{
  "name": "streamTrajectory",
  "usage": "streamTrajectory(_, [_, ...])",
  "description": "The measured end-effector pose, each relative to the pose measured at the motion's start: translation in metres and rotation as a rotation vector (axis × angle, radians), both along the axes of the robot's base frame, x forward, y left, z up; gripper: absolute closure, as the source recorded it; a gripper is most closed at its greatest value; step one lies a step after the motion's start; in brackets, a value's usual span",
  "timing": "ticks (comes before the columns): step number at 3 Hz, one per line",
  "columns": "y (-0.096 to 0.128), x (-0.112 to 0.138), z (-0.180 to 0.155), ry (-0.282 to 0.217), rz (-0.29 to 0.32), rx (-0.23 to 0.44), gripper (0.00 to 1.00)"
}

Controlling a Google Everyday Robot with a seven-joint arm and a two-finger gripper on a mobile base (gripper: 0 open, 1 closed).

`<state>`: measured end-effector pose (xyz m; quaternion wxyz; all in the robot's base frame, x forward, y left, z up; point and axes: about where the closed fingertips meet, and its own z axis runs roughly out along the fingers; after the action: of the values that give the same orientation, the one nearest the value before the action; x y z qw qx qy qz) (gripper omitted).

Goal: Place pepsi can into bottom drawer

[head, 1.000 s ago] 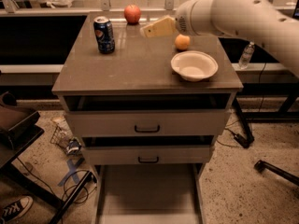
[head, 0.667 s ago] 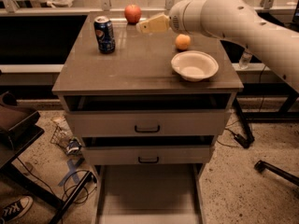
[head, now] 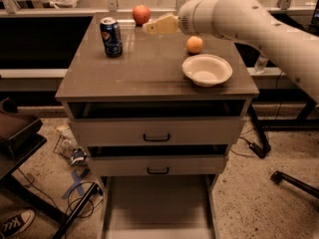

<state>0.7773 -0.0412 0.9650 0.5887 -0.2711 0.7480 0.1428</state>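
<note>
Next, my gripper needs to go to the pepsi can's upper half (head: 110, 30), just below its top rim, and close there.
The pepsi can (head: 111, 37) stands upright on the cabinet top (head: 144, 68), near its back left corner. My gripper (head: 149, 28) hangs over the back middle of the top, to the right of the can and apart from it, pointing left toward it. It holds nothing. The bottom drawer (head: 157, 205) is pulled out at the foot of the cabinet, a pale shallow tray with nothing in it that I can see.
A red apple (head: 141, 14) sits at the back edge, just behind my gripper. An orange (head: 194, 44) and a white bowl (head: 207, 69) sit on the right side of the top. Two upper drawers (head: 157, 132) with black handles are shut. Cables and a shoe lie on the floor at left.
My arm has swung left across the back of the cabinet top, bringing the gripper closer to the can. The can and other objects have not moved.
</note>
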Motion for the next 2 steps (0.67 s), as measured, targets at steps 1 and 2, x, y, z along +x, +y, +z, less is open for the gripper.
streamTrajectory(1, [0.055,0.021,-0.018,0.020,0.124,0.003,0.00])
streamTrajectory(2, [0.098,0.042,-0.022,0.021,0.224,0.012,0.00])
